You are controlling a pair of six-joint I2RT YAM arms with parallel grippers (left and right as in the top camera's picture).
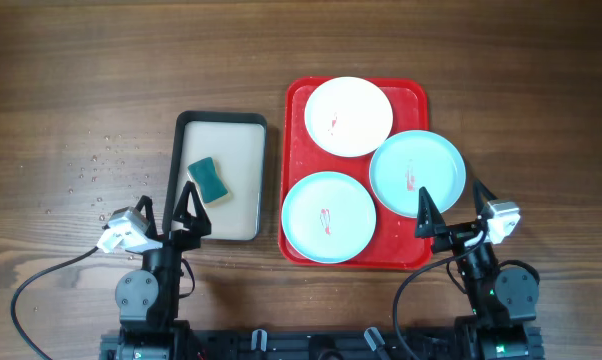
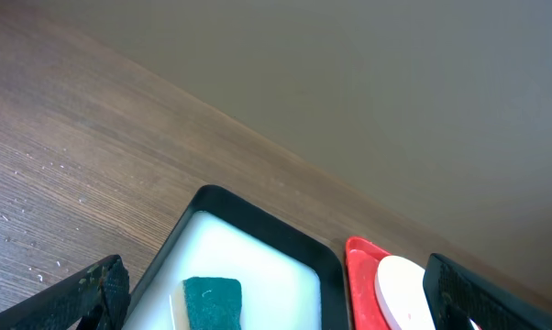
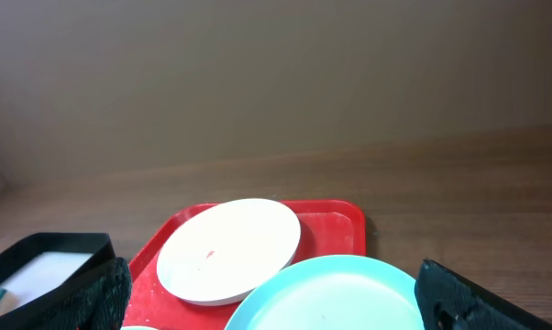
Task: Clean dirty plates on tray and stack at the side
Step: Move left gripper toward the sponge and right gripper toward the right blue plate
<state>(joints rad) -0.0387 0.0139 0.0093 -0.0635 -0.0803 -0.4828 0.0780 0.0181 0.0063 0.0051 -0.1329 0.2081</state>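
The robot's right gripper should close on the rim (image 1: 374,212) of the pale blue plate nearest the basin, on its side that faces the other pale blue plate.
The red tray (image 1: 297,110) holds three plates. A white plate (image 1: 348,116) lies at its far end, a pale blue plate (image 1: 417,172) at the right and another pale blue plate (image 1: 328,217) at the near left. Each has small red smears at centre. My left gripper (image 1: 178,212) is open and empty over the near end of the basin. My right gripper (image 1: 451,208) is open and empty by the tray's near right corner. The right wrist view shows the white plate (image 3: 228,247), a blue plate (image 3: 331,298) and the tray (image 3: 336,225).
A black-rimmed basin (image 1: 264,170) of milky water stands left of the tray, with a green sponge (image 1: 208,180) in it. The sponge (image 2: 212,301) and basin rim (image 2: 258,220) show in the left wrist view. Water drops (image 1: 96,175) dot the table at left.
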